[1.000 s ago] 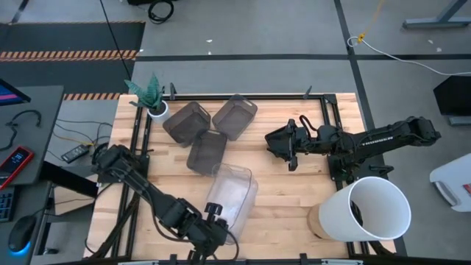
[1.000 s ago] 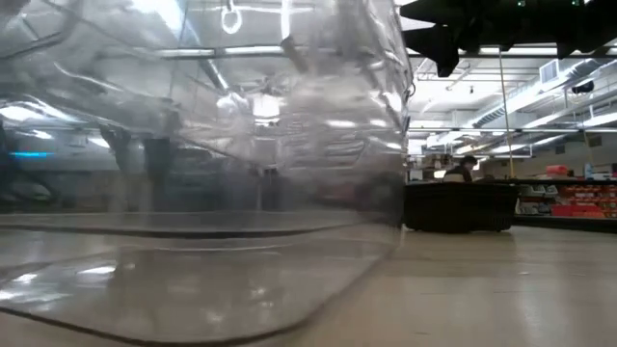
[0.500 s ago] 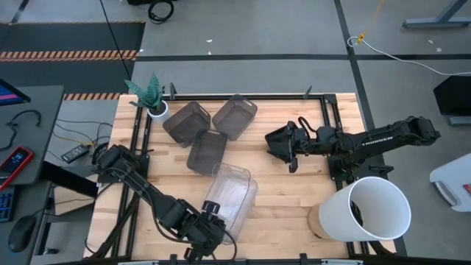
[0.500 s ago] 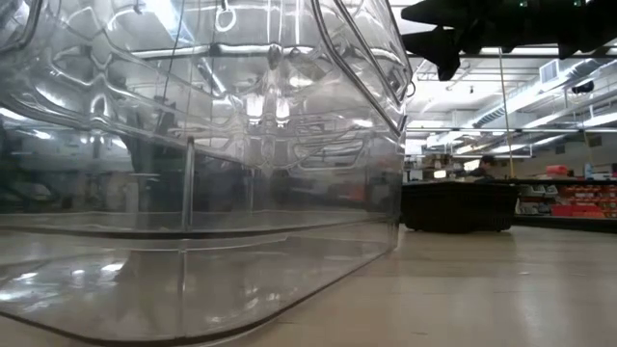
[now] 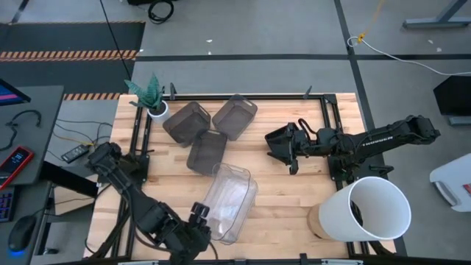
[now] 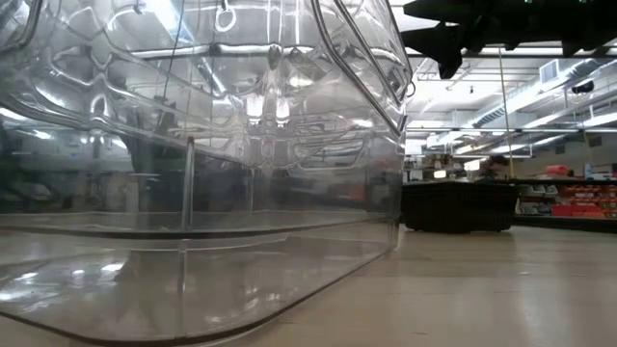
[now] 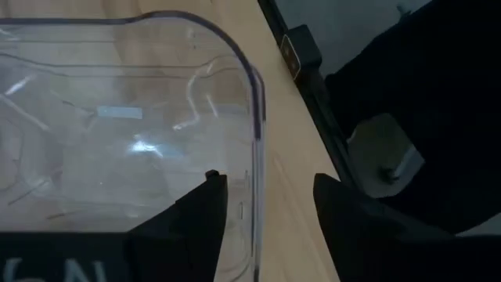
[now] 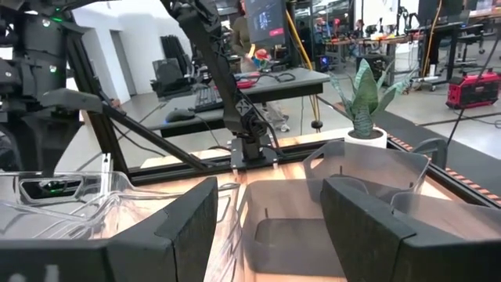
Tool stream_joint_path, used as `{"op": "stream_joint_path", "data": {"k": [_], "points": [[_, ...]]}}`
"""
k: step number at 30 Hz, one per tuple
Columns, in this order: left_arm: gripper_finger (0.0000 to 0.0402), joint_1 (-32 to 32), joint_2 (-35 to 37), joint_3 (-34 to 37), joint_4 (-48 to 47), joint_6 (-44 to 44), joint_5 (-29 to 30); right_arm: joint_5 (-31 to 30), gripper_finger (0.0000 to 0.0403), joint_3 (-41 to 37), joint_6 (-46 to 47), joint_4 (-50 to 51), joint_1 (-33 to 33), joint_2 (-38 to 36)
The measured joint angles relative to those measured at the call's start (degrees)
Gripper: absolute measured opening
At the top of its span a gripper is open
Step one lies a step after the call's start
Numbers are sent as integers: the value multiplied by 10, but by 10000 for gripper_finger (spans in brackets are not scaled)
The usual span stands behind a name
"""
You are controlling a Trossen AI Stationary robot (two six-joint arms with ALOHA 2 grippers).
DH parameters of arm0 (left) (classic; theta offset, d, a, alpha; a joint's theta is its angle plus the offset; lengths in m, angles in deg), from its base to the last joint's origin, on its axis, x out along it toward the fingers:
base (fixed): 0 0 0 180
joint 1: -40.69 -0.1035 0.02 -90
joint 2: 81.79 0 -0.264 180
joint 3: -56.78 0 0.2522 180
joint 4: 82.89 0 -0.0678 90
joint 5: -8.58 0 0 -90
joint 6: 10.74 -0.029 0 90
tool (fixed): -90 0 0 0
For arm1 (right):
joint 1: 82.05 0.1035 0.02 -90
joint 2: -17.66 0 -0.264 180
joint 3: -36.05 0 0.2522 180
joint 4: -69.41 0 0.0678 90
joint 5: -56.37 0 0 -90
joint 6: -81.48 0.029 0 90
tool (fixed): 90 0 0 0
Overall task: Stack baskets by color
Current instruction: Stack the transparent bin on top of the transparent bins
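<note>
The top clear basket sits crooked on the clear basket under it, so the left gripper needs to take the top basket's near rim [image 7: 257, 200] and shift it until it nests.
A clear basket [image 5: 229, 193] rests on its base near the table's front edge; in the low view [image 6: 193, 164] its wall shows several nested rims. My left gripper [image 5: 200, 214] hovers open at its near left corner. In the left wrist view the fingers [image 7: 200, 211] stand on either side of the basket's rim [image 7: 256, 117], apart from it. Three smoky grey baskets [image 5: 186, 122], [image 5: 235, 115], [image 5: 207, 151] sit side by side at the far centre-left. My right gripper [image 5: 283, 145] hangs open and level right of them, pointing at them.
A big white bucket [image 5: 372, 208] stands upright at the near right corner. A small white pot with a green plant [image 5: 156, 109] stands at the far left. Black frame rails [image 5: 136, 140] run along the table's sides. Bare wood lies between the clear basket and the bucket.
My left gripper has opened and let go of the clear basket. It has then drawn back toward the table's near left corner and risen a little. The basket, blurred a second ago in the low view, now rests still on the table.
</note>
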Motion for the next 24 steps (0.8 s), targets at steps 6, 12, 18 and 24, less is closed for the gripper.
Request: {"op": "stream_joint_path", "data": {"k": [6,12,18,24], "points": [[195,2,-4,2,14,29,29,0,231,0,-1,0,0,0],[205,-14,-9,47,41,45,-7,0,231,0,0,-1,0,0],[158,-21,-12,59,52,48,-16,-1,231,0,0,-4,0,0],[57,-19,-12,59,43,41,-3,-2,231,0,0,-4,0,0]]}}
